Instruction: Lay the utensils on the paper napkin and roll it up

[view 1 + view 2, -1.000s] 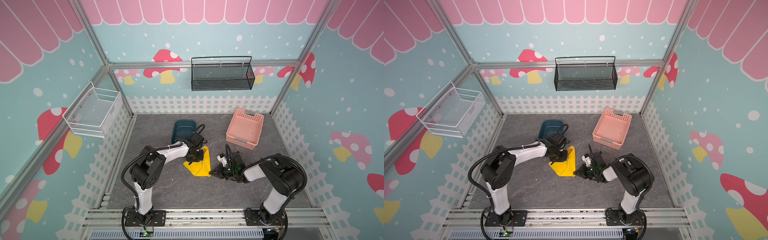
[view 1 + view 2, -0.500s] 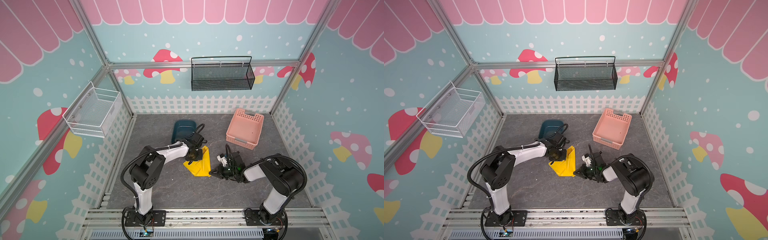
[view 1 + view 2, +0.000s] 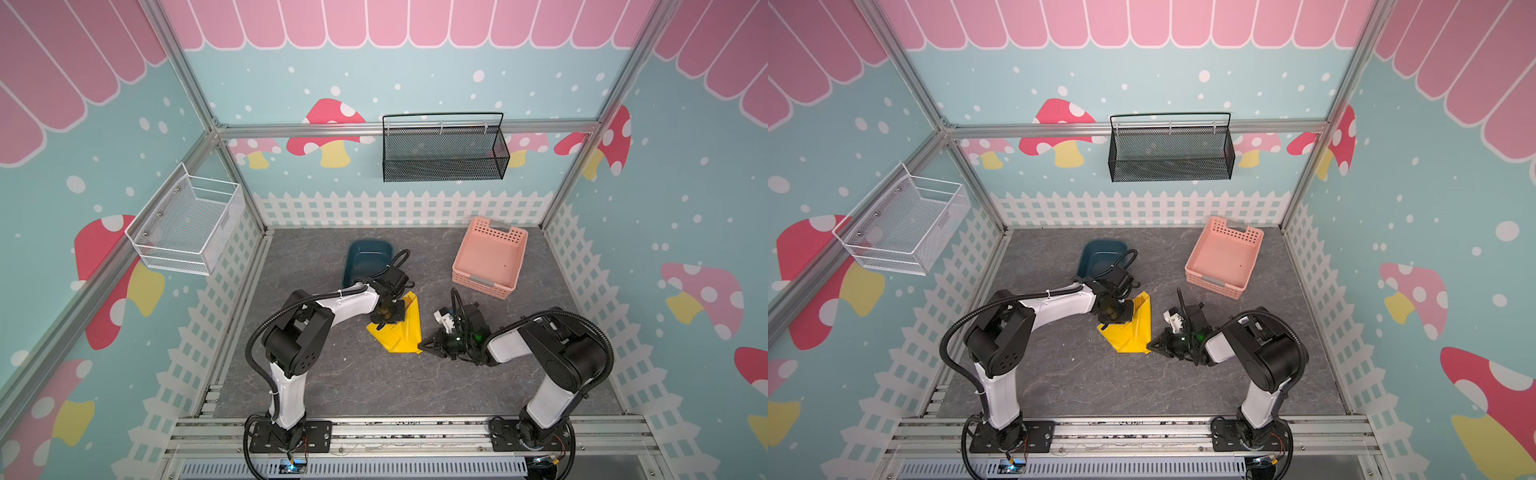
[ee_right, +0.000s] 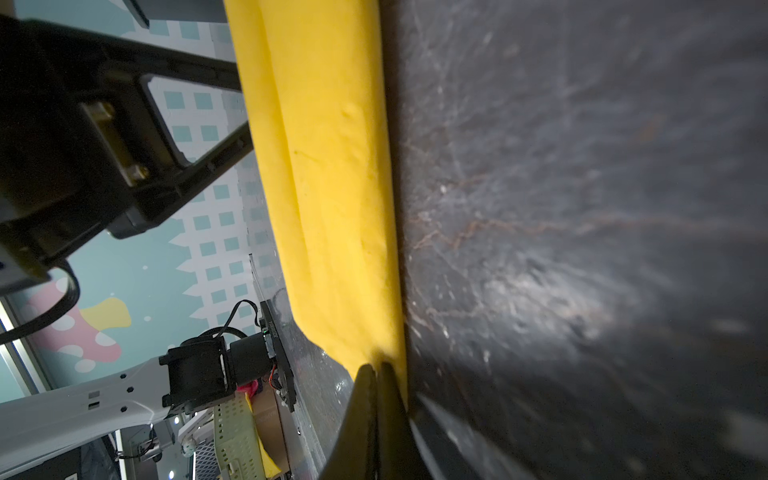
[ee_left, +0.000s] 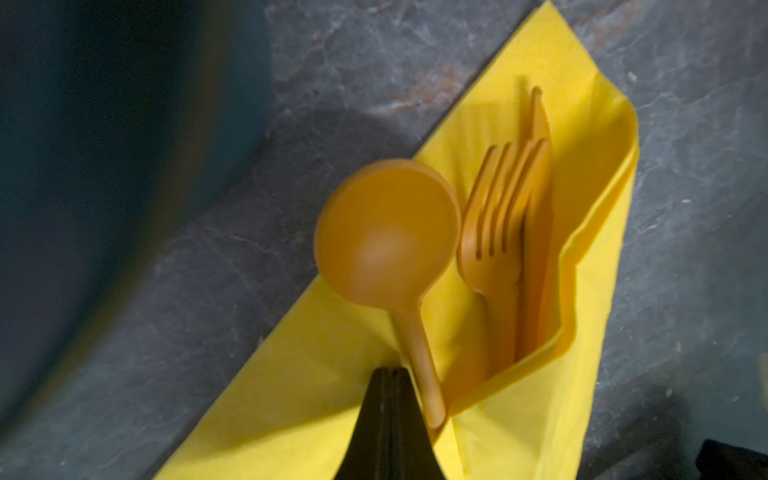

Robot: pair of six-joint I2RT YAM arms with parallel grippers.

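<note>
The spoon's handle already lies on the napkin with its end beside the fold (image 5: 453,414), so my left gripper should next move back from the spoon toward the napkin's left side.
The yellow paper napkin (image 3: 399,336) lies mid-table, its right side folded up. In the left wrist view the orange utensils lie on it: the spoon (image 5: 386,232) uncovered right to the end of its handle, the fork (image 5: 494,232) and knife (image 5: 538,208) with their handles tucked under the fold. My left gripper (image 5: 388,372) is shut, its tips down on the napkin right beside the spoon's handle. From the right, my right gripper (image 3: 424,344) lies low on the table. It is shut on the napkin's near right corner (image 4: 374,357), where the folded edge (image 4: 332,166) runs into its tips.
A dark blue tub (image 3: 368,259) sits just behind the left wrist. A pink basket (image 3: 482,286) stands at the back right of the table. A black wire basket (image 3: 444,153) and a white wire basket (image 3: 187,226) hang on the walls.
</note>
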